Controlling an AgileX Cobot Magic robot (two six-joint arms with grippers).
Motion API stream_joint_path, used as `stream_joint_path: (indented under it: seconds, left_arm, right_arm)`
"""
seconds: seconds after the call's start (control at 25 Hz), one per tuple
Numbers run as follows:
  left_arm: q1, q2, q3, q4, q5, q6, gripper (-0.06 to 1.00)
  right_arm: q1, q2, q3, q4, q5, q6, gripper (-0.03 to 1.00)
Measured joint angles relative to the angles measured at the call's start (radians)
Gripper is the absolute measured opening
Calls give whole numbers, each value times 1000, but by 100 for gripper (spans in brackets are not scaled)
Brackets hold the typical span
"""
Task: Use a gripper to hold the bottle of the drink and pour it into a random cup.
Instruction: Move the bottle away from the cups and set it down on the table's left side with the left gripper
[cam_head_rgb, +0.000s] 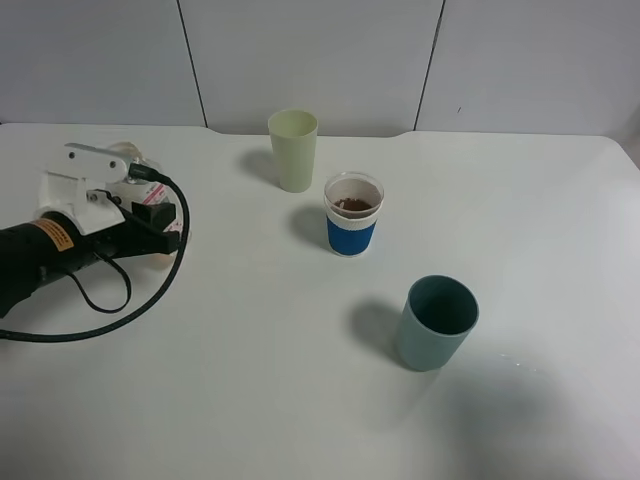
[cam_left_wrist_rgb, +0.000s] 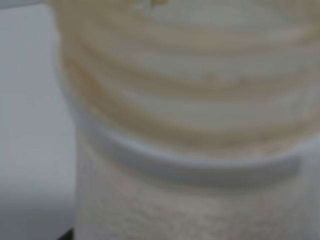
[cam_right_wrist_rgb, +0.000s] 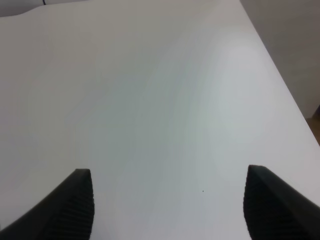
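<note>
My left gripper is going to set the bottle down and let go of it on the table (cam_head_rgb: 178, 264) just below its black fingertips, across from the blue-banded cup.
My left gripper (cam_head_rgb: 158, 226) sits at the table's left side, shut on the bottle of the drink (cam_head_rgb: 149, 211), whose white and red label shows between the black fingers. The bottle's clear ribbed neck (cam_left_wrist_rgb: 190, 100) fills the left wrist view, blurred, with a brownish tint. The cup (cam_head_rgb: 352, 215), clear with a blue band, stands mid-table, well to the right of the gripper, with the dark brown drink (cam_head_rgb: 353, 204) in it. My right gripper (cam_right_wrist_rgb: 170, 210) is open and empty over bare table; it is out of the exterior high view.
A tall pale green cup (cam_head_rgb: 293, 149) stands behind and to the left of the blue-banded cup. A dark teal cup (cam_head_rgb: 437, 322) stands in front and to its right. The left arm's black cable (cam_head_rgb: 120, 310) loops in the air above the table.
</note>
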Motion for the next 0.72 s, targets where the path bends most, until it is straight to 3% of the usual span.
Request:
stream_joint_path:
  seconds: [0.28,0.72]
  left_arm:
    - [0,43,1,12,-29,63,36]
    - [0,72,1,19,-53,74,36]
  right_arm:
    - [0,0,0,0,0,0,63]
    - [0,0,0,0,0,0,63]
